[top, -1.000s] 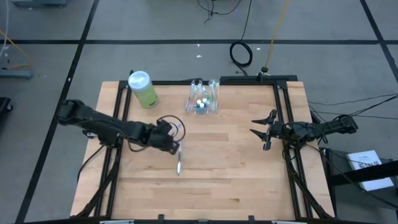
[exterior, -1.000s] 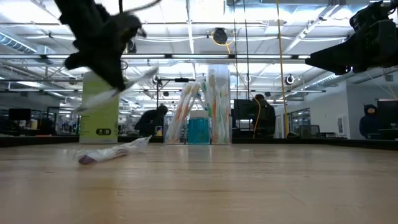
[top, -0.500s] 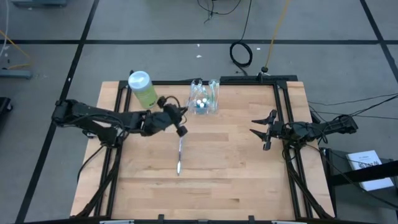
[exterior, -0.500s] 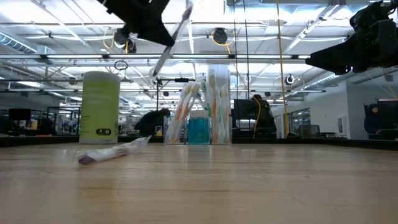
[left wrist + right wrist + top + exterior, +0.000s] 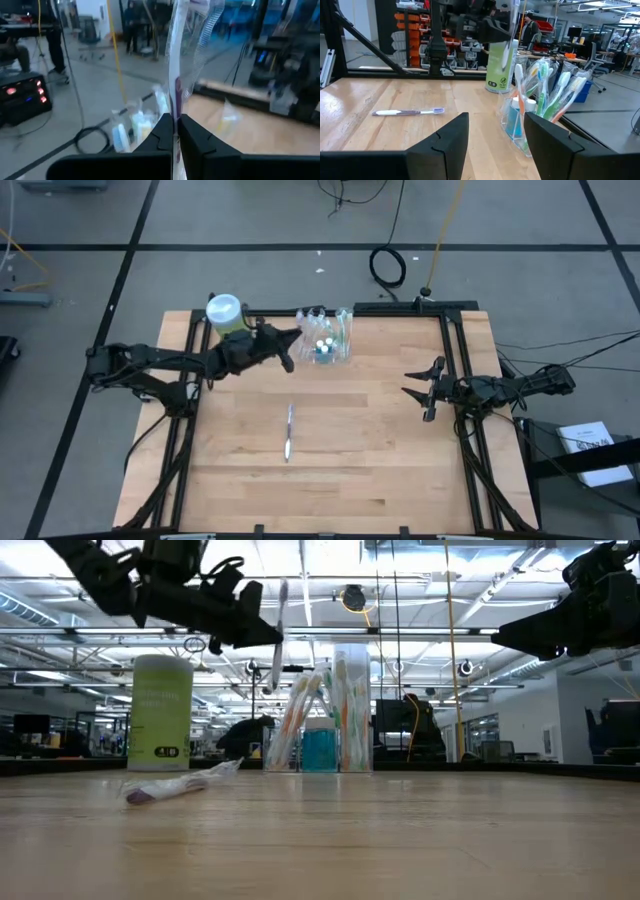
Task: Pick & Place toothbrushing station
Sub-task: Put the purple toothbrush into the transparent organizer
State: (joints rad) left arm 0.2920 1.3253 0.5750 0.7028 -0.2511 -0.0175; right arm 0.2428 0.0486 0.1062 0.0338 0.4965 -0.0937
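Note:
The clear holder [image 5: 315, 344] has the other toothbrushes in it, beside the white caps. Next, my left gripper lets go of the white wrapped toothbrush inside, among them. That toothbrush is now held above the table.
The toothbrushing station [image 5: 328, 342], a clear holder with several toothbrushes, stands near the table's far edge [image 5: 325, 735] [image 5: 532, 112]. Just left of it, my left gripper [image 5: 289, 350] [image 5: 268, 632] is shut on a white toothbrush [image 5: 281, 610] in a clear wrapper [image 5: 197, 45], held above the table. A second wrapped toothbrush [image 5: 288, 430] [image 5: 180, 785] [image 5: 407, 112] lies flat on the table's middle. My right gripper [image 5: 421, 391] [image 5: 495, 142] waits open at the right edge, with nothing between its fingers. My left gripper pinches the wrapped toothbrush's handle [image 5: 176, 107] about midway along, between its two fingers [image 5: 162, 132]. The fingers lie level, coming from the table's left, across the brush. The brush stands nearly upright, lifted clear of the table, with its ends above and below the fingers.
A light-green bottle with a white cap [image 5: 228, 320] [image 5: 160, 712] stands at the far left, close behind my left arm. Black frame rails [image 5: 455, 360] run along the table's sides. Bare wood [image 5: 350, 470] lies toward the near edge.
My left gripper has gone from the table's middle toward the far edge, up beside the toothbrushing station, and turned from pointing down to level. It stayed shut on the toothbrush, which swung from slanting to nearly upright. The toothbrush on the table has not moved.

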